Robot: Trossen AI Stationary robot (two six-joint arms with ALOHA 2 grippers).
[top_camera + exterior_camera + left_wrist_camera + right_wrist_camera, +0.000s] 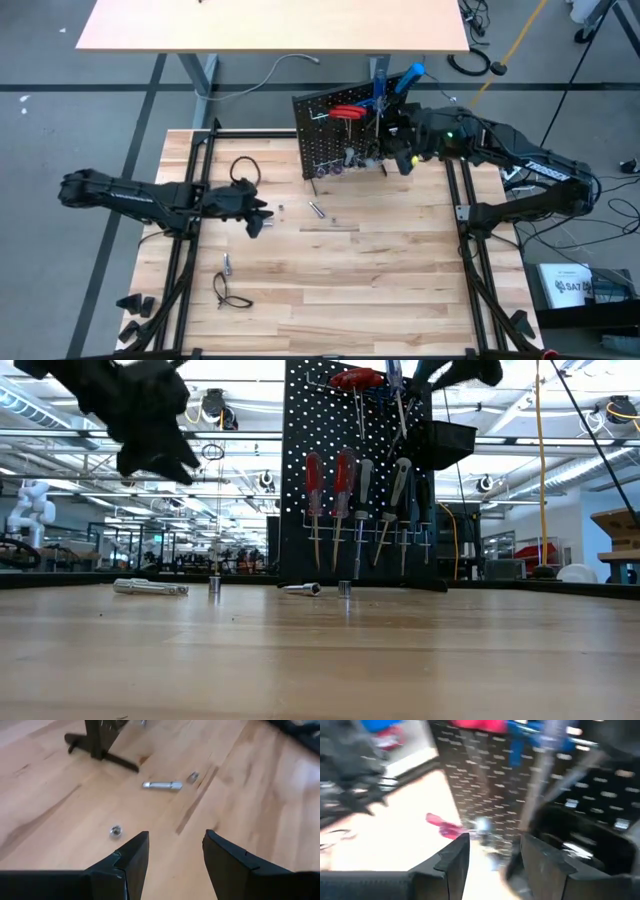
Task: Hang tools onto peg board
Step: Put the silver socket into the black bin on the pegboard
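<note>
The sides of the small socket (281,207) (116,831) nearest to my left gripper, the one apart from the silver bit, will be where I close that gripper.
The black peg board (335,135) stands upright at the table's far side. Screwdrivers with red (314,480) and dark handles hang on its silver rail. A red-handled tool (348,112) and a blue T-handle key (408,75) hang near its top, and a black bin (440,445) sits on its right. My right gripper (492,855) is open and holds nothing, high up at the board's top right (392,140). My left gripper (175,850) hovers open above the table's left middle (262,218). Below and ahead of it, a silver bit (161,785) and small sockets (116,831) lie on the wood.
A silver tool (228,264) and black cable loops (243,170) (230,296) lie on the table's left part. The board's black foot (100,755) rests on the wood near the bits. The near half of the table (380,290) is otherwise bare wood.
</note>
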